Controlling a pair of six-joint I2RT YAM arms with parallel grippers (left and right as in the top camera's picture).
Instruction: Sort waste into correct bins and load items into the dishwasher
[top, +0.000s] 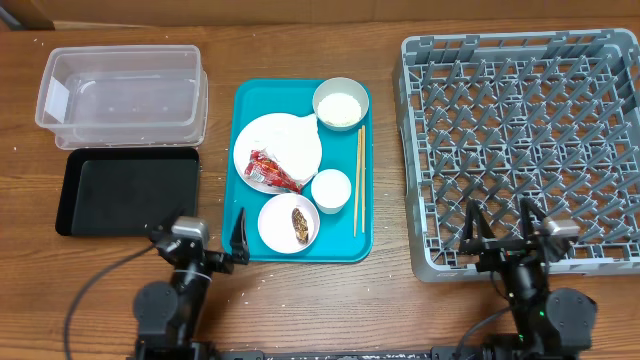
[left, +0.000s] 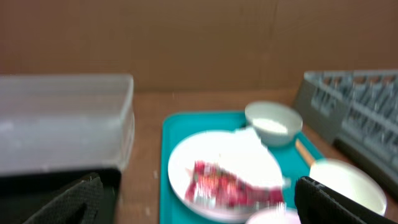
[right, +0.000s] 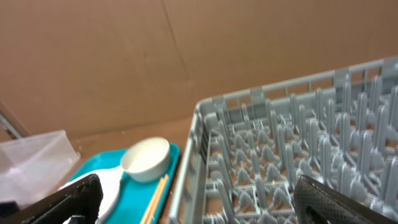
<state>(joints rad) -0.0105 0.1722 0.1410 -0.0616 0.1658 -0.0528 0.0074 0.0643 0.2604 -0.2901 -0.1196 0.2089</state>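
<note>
Next, my left gripper closes on the crumpled paper's edge (top: 272, 159) (left: 215, 164) next to the red-and-white wrapper on the white plate, because both can be picked up together.
On the teal tray (top: 248, 100) a white plate (top: 290, 140) carries the red-and-white wrapper (top: 272, 172) and crumpled paper. Behind it stands the grey-green bowl (top: 341, 103) with rice, with the small cup (top: 331, 187) and the chopsticks (top: 359, 180) to the right. A smaller plate (top: 282, 215) holds a brown lump (top: 300, 225). My left gripper (top: 197, 227) hangs open near the tray's front left corner, empty. Over the front edge of the grey dish rack (top: 520, 120), my right gripper (top: 500, 222) is open and empty. The left wrist view is blurred but shows the wrapper (left: 230, 186).
The clear tub (top: 120, 90) stands at the back left, with the shallow black tray (top: 125, 190) just in front of it. A brown cardboard wall (right: 155, 56) closes off the back of the table. Bare wood lies between tray and rack.
</note>
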